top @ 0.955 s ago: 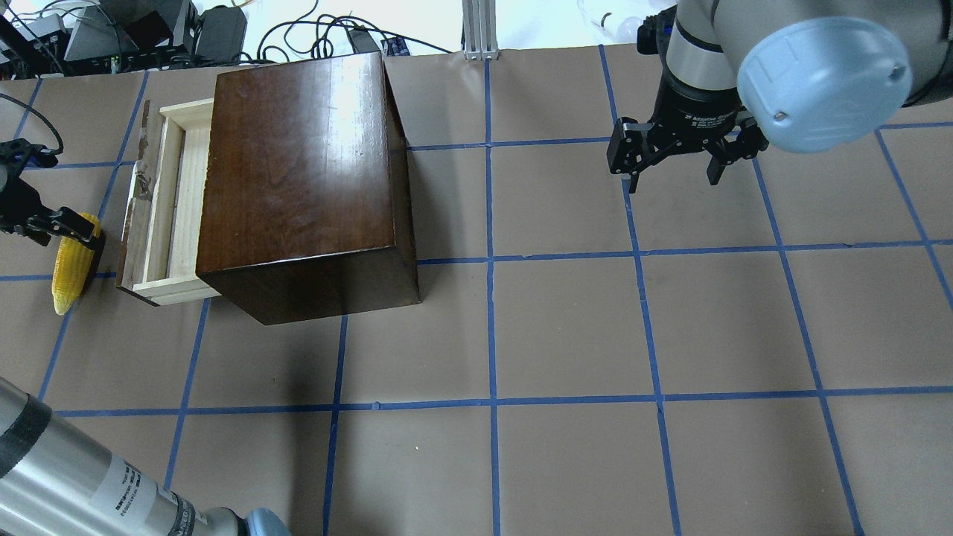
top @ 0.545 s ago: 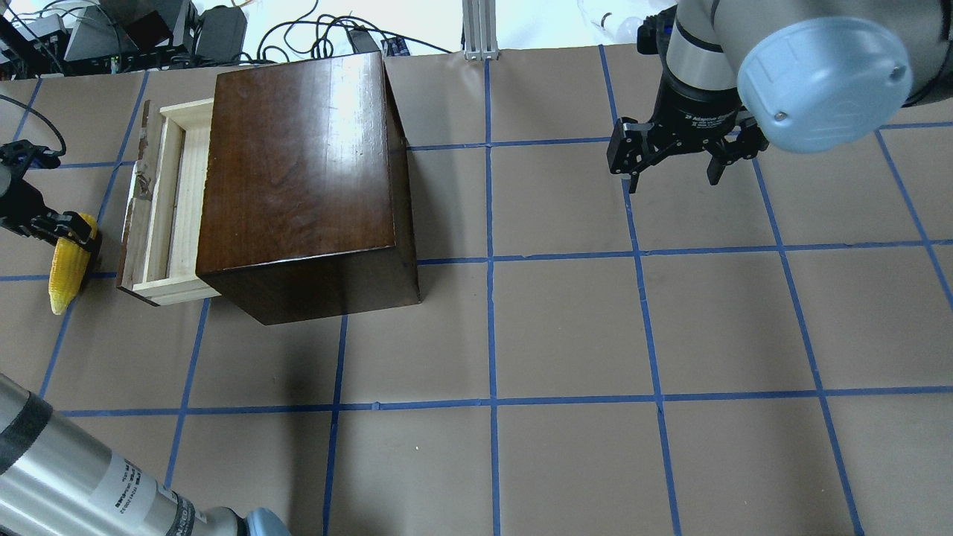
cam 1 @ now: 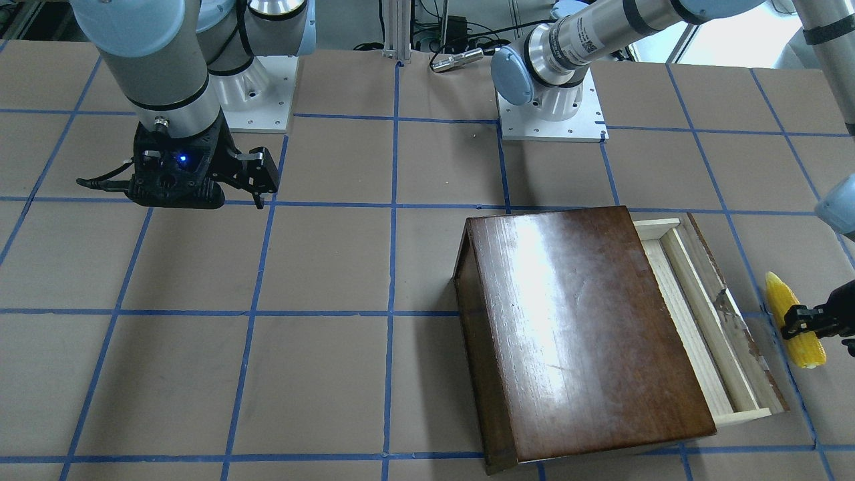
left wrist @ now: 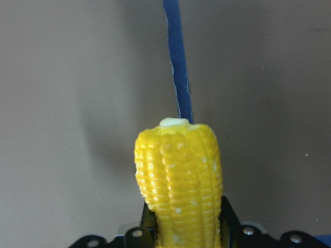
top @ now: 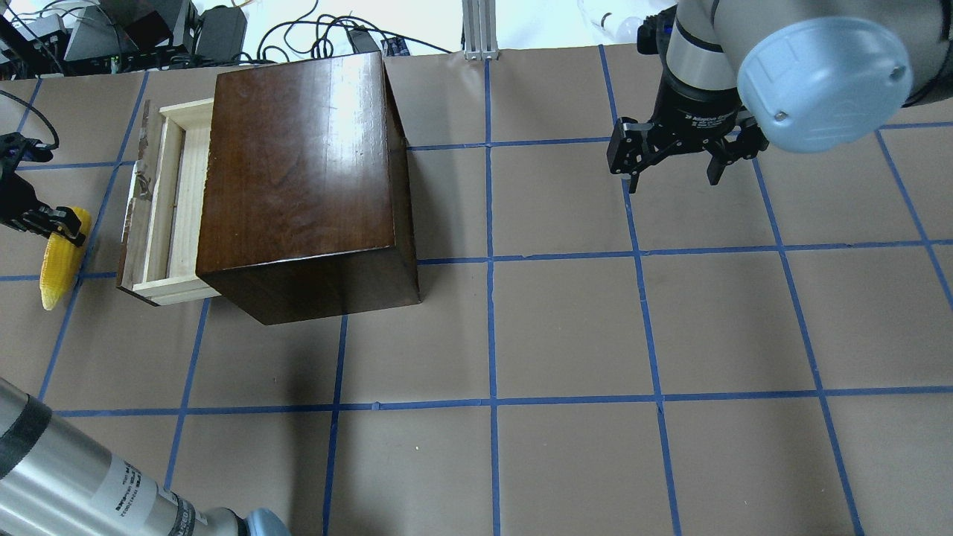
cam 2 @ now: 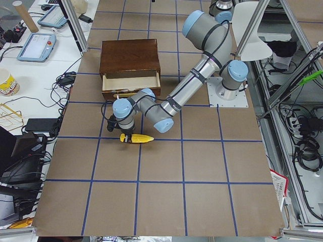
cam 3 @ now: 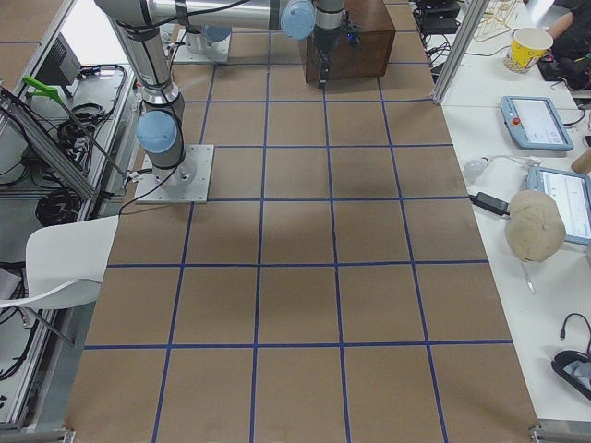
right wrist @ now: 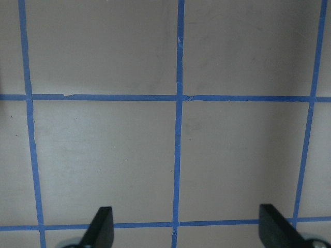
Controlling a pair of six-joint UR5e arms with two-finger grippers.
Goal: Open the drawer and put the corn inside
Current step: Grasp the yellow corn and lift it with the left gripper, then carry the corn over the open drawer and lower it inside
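Observation:
My left gripper is going to let go of the corn, now held beside the drawer, on the drawer's pale wood bottom [cam 1: 691,310]. It will do so midway along the open edge of the dark-brown cabinet.
The corn [top: 58,260] is a yellow cob held by my left gripper [top: 65,222], which is shut on its thick end, left of the drawer. It also shows in the front view [cam 1: 795,319], the left side view [cam 2: 140,138] and the left wrist view [left wrist: 178,175]. The drawer [top: 160,208] of pale wood is pulled partly out of the dark-brown cabinet [top: 298,164]; its inside looks empty [cam 1: 695,321]. My right gripper [top: 674,175] is open and empty, far right of the cabinet, above bare table [right wrist: 189,230].
The table is brown paper with a grid of blue tape lines [top: 491,327]. Cables and gear [top: 149,30] lie beyond the far edge behind the cabinet. My left arm's forearm [top: 89,476] crosses the near left corner.
My left gripper has moved a little to the left and away from the drawer, with the corn in it. The right arm and the drawer have not moved.

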